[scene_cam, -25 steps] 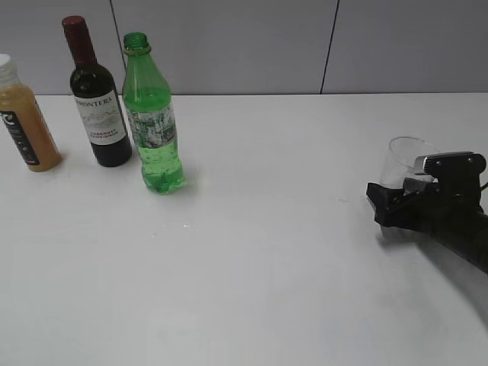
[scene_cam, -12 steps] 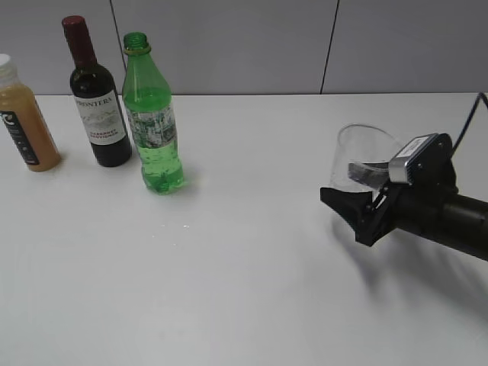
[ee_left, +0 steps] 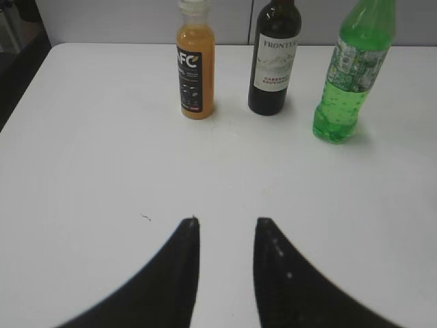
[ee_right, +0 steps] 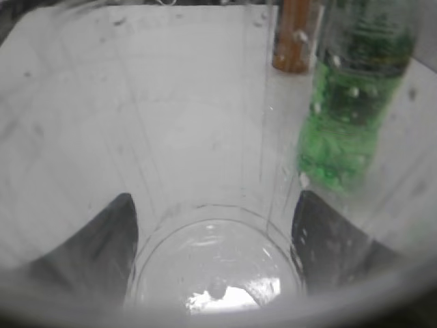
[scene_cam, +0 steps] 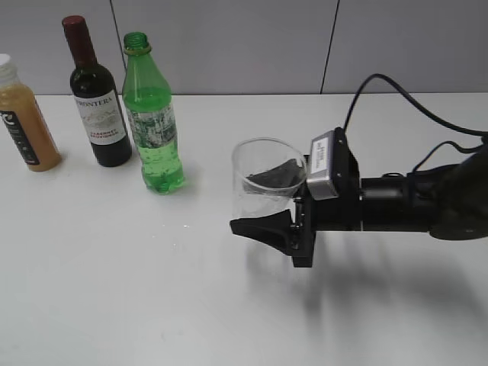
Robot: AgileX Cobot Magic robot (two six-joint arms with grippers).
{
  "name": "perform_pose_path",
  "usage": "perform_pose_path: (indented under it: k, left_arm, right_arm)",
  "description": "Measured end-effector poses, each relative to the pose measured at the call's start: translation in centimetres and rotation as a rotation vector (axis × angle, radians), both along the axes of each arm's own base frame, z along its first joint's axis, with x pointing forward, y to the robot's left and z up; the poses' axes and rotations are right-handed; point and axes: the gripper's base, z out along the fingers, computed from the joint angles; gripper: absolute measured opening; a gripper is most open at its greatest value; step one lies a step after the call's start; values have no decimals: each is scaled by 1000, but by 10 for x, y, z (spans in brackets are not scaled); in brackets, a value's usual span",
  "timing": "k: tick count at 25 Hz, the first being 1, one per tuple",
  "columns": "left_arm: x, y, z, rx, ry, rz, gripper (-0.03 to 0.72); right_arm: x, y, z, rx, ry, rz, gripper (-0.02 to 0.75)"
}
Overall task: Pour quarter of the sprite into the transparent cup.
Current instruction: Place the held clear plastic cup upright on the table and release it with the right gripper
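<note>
Next, my right gripper sets the transparent cup down on the bare white table [scene_cam: 199,242] just in front of the sprite.
The sprite [scene_cam: 153,122], a green bottle, stands upright at the back left of the white table; it also shows in the left wrist view [ee_left: 347,75] and, through the cup's wall, in the right wrist view [ee_right: 351,109]. My right gripper [scene_cam: 263,202] is shut on the transparent cup [scene_cam: 261,181] and holds it upright above the table's middle, right of the sprite. In the right wrist view the cup [ee_right: 205,205] fills the frame, a dark finger on each side. My left gripper [ee_left: 225,222] is open and empty over bare table, well short of the bottles.
A dark wine bottle [scene_cam: 97,103] stands just left of the sprite, and an orange juice bottle [scene_cam: 23,118] stands at the far left. A grey wall panel runs behind the table. The right arm's cable [scene_cam: 396,95] arcs above the table at right.
My right gripper has carried the transparent cup from the table's right side leftward to the middle, lifted off the surface, nearer the sprite. The bottles have not moved.
</note>
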Motion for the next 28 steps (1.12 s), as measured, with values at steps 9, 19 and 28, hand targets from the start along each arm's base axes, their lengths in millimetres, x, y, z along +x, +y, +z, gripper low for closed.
perform_pose_path:
  k: [9,19,28]
  left_arm:
    - [0,0,0,0,0,0,218]
    - [0,0,0,0,0,0,218]
    - [0,0,0,0,0,0,218]
  right_arm:
    - [21,57,-14,-70,30,62,533]
    - [31,82,-44,-107,113,68,533]
    - [30,80,-60,-132,150,56,533]
